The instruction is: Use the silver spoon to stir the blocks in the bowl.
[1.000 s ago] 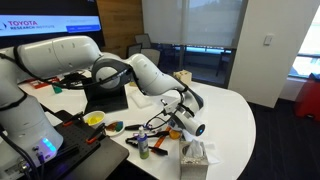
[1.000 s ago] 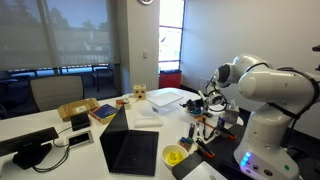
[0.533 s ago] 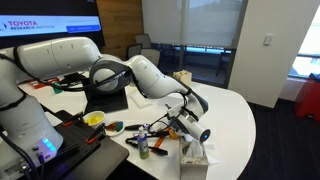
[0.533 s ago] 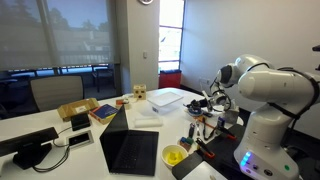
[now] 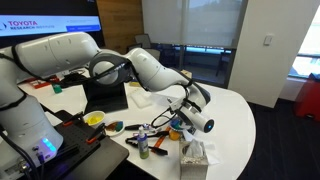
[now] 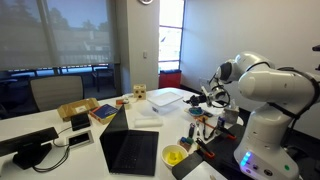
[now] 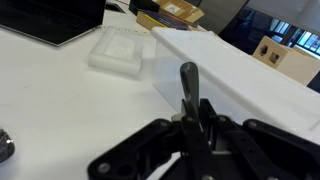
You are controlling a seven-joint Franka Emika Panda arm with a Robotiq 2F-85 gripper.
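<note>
Next, I let go of the spoon on the white table [image 5: 136, 121] next to the white bowl of blocks, toward the clear container.
In the wrist view my gripper [image 7: 195, 112] is shut on the dark-looking handle of the spoon [image 7: 188, 82], which sticks out beyond the jaws over the white table. The spoon's bowl end is hidden. In both exterior views the gripper [image 5: 197, 120] [image 6: 212, 97] hangs low over the table among clutter. A small teal-blue bowl [image 5: 176, 129] shows partly just beside and below the gripper, next to the tissue box [image 5: 195, 154]. The blocks show as small green and blue pieces. The bowl is out of the wrist view.
A clear plastic container [image 7: 122, 50] [image 6: 165, 98] lies on the white table [image 5: 225, 110]. A white bowl [image 5: 94, 119] [image 6: 174, 155], an open laptop [image 6: 130, 150], tools and bottles [image 5: 143, 143], and cardboard boxes [image 7: 172, 13] stand around.
The gripper has swung a little to the right and turned with the spoon still in it. The bowl and other objects have not moved.
</note>
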